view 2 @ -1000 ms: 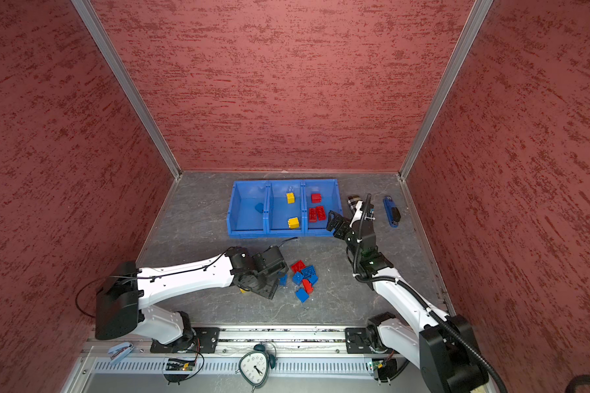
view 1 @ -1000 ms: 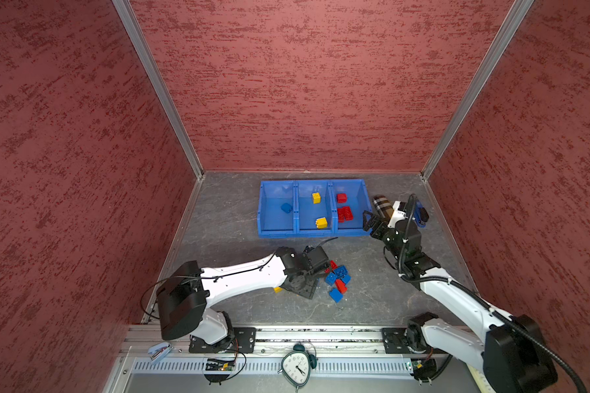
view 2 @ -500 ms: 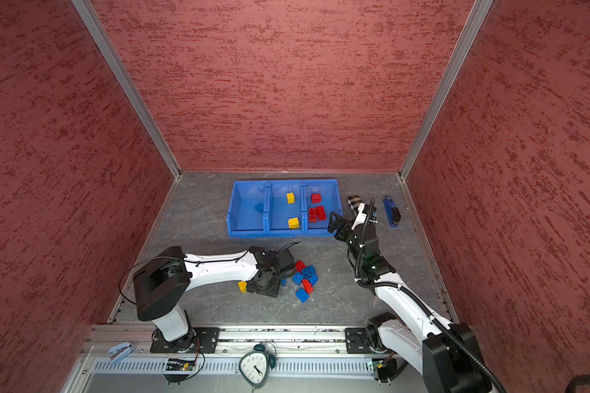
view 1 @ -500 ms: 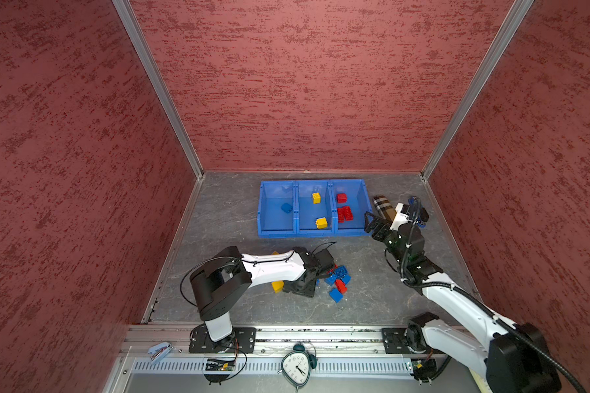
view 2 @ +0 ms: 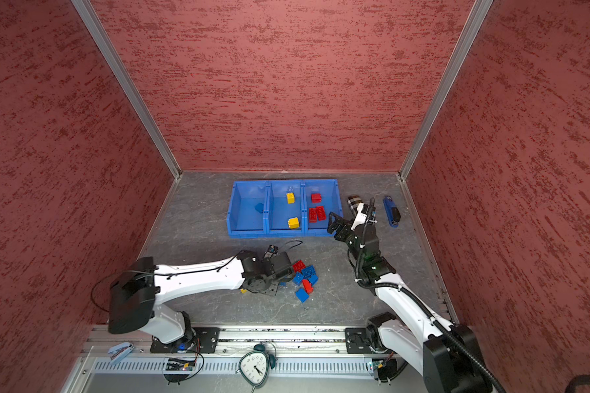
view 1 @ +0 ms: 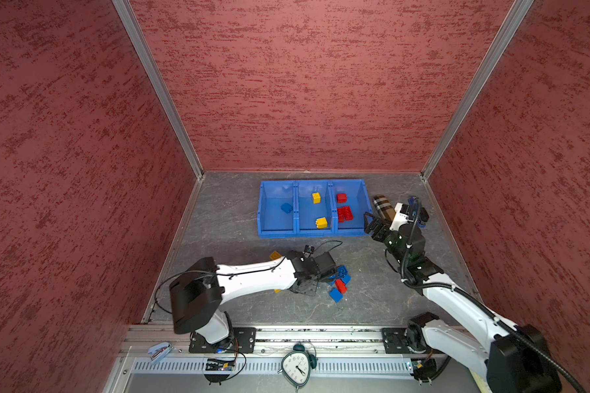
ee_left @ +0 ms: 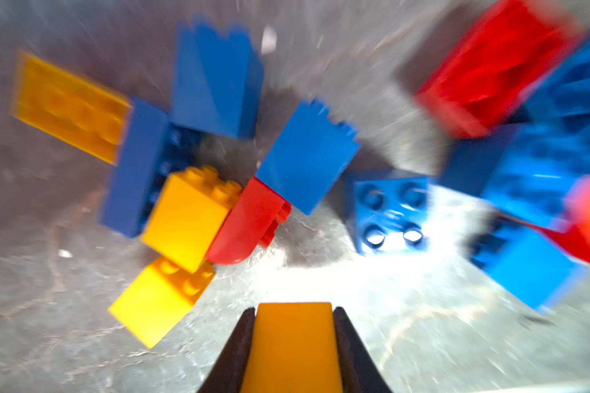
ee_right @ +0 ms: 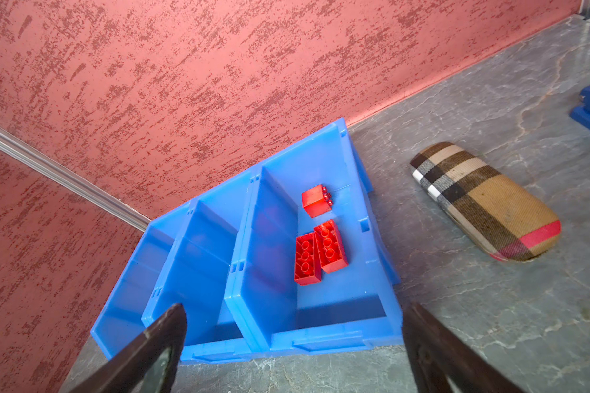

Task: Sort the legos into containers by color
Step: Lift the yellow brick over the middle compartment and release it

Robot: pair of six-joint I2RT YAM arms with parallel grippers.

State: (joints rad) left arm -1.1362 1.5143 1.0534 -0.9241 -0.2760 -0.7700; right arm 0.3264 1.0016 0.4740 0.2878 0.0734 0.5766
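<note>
Next, I release the yellow lego from my left gripper in the middle container (view 1: 307, 216), next to the front yellow brick there.
My left gripper (ee_left: 293, 320) is shut on a yellow lego (ee_left: 293, 347) that fills the gap between its dark fingers. It sits low at the loose pile of legos (view 1: 339, 279), where blue, red and yellow bricks lie jumbled. In both top views the wrist hides the fingers. The containers (view 1: 312, 233) stand behind the pile as a row of three. A blue brick (view 1: 286, 207) lies in the left one, two yellow (view 1: 316, 197) in the middle one and red ones (ee_right: 321, 251) in the right one. My right gripper (ee_right: 295, 311) hangs open and empty by their front right corner.
A tan plaid case (ee_right: 484, 200) lies right of the containers, and a blue stapler (view 2: 391, 211) beyond it near the right wall. A green alarm clock (view 1: 298, 365) and a small stapler (view 1: 159, 350) sit on the front rail. Red walls close in three sides.
My left gripper's jaws have closed on the yellow lego at the pile, and the left arm's elbow has shifted. The right arm has stayed open and barely moved.
</note>
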